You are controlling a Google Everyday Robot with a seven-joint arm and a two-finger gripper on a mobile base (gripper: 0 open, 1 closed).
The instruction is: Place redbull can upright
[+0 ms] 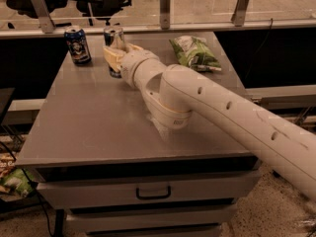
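Note:
The robot's gripper should release the redbull can upright on the grey table (114,84) next to the dark-blue can. The redbull can is now near the table's back.
The redbull can (113,37), slim and silver with a shiny top, stands upright near the back left of the grey table (89,122). Its base is at or just above the tabletop. My gripper (113,59) reaches in from the right, and its cream fingers (110,57) are closed around the can's lower half, hiding that part. The white arm runs from the lower right across the table.
A wider dark-blue can with a white graphic (78,45) stands upright to the left of the redbull can. A green snack bag (195,52) lies at the back right. A glass railing runs behind the table, and drawers sit below its front edge.

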